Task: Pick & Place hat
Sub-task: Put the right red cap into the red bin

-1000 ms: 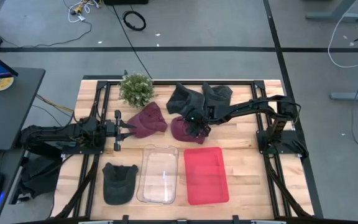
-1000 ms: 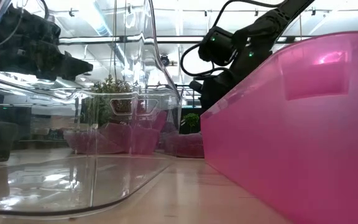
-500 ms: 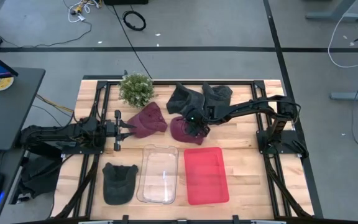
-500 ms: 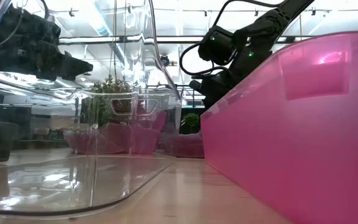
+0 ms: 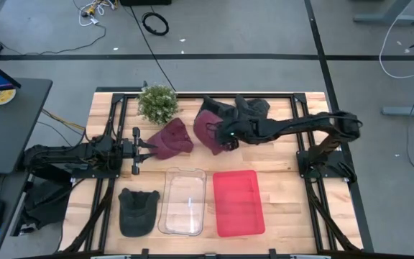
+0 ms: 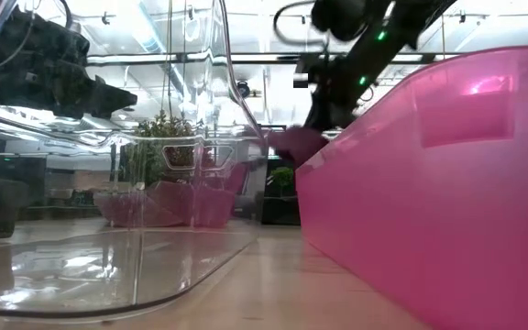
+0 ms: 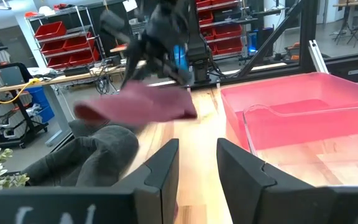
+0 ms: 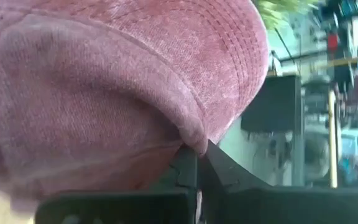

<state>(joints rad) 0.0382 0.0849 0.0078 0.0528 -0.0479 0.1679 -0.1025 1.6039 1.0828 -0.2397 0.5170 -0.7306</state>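
The robot's right gripper will set the maroon hat, now hanging just beyond the bin, down in the middle of the pink bin [image 5: 237, 201].
My right gripper [image 5: 223, 138] is shut on a maroon hat [image 5: 208, 129], which hangs above the table's middle, just beyond the pink bin [image 5: 237, 203]. The left wrist view also shows this hat [image 7: 138, 104] in the air. A second maroon hat [image 5: 172, 138] lies on the table left of it. My left gripper [image 5: 146, 146] stands open at that hat's left edge; whether it touches it I cannot tell. Dark grey hats [image 5: 244, 108] lie in a heap at the far side, and a black cap [image 5: 136, 210] lies at the near left. My right gripper pinches the maroon hat's edge [image 8: 190, 142] between its two shut fingers, where the stitched brim [image 8: 229, 56] meets the crown. The hat is lifted clear of the table and hangs in front of and below the fingers.
A clear plastic bin [image 5: 182, 201] stands beside the pink bin at the near side. A small green plant [image 5: 157, 103] stands at the far left. Black frame rails [image 5: 315, 173] run along the table's sides.
My right gripper has risen and drawn toward the table's far edge with the maroon hat. The hat lay on the table behind the pink bin and now hangs clear of it.
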